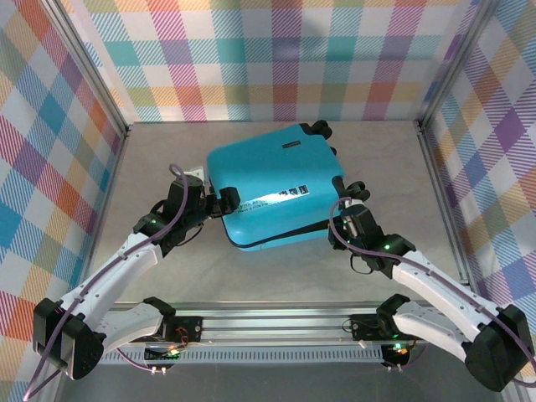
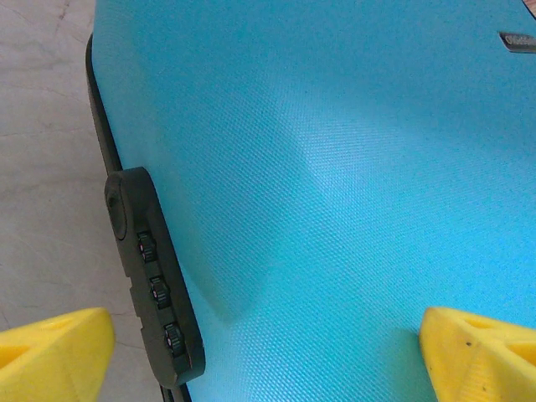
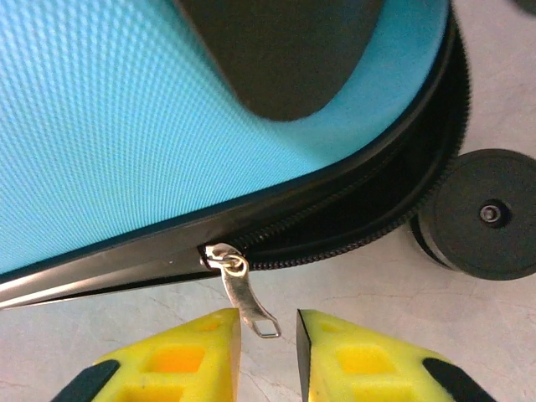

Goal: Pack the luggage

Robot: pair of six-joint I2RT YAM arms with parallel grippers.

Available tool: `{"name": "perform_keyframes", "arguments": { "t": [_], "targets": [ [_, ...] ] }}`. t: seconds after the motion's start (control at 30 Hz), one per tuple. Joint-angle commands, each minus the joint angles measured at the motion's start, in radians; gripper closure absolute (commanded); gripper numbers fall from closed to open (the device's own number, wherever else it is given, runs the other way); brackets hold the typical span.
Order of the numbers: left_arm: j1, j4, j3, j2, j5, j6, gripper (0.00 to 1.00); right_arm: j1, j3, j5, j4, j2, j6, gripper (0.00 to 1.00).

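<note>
Next, I shift my right gripper to line up with the zipper pull, because the zipper pull slants at the edge of its narrow opening, and pinch the zipper pull's loose end (image 3: 266, 327).
The luggage (image 1: 272, 188) is a turquoise hard-shell suitcase lying flat in the middle of the table with its lid down. My left gripper (image 1: 219, 203) is at its left edge, open wide. In the left wrist view the yellow fingers (image 2: 59, 352) stand far apart over the blue shell (image 2: 335, 209), beside the black combination lock (image 2: 155, 289). My right gripper (image 1: 345, 219) is at the near right corner. There the black zipper seam gapes open, and the metal zipper pull (image 3: 243, 289) hangs between the narrowly parted fingertips (image 3: 268, 327), close to the left one, unpinched.
Black wheels (image 1: 318, 130) stick out at the suitcase's far right end, and one wheel (image 3: 486, 213) sits close to my right fingers. Checkered walls enclose the table (image 1: 167, 276) on three sides. The arm bases line the near edge.
</note>
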Motion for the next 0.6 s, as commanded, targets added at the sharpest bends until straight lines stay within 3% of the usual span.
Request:
{"name": "perform_keyframes", "arguments": {
  "t": [0.0, 0.37, 0.57],
  "targets": [
    [0.003, -0.034, 0.009, 0.018, -0.010, 0.017, 0.07, -0.003, 0.008, -0.027, 0.039, 0.019, -0.031, 0.74],
    [0.003, -0.040, 0.023, 0.020, 0.002, 0.021, 0.07, -0.003, -0.007, -0.005, 0.114, 0.110, -0.046, 0.67],
    [0.004, -0.048, 0.028, 0.017, 0.001, 0.026, 0.07, -0.003, -0.005, -0.005, 0.143, 0.147, -0.055, 0.79]
  ]
}}
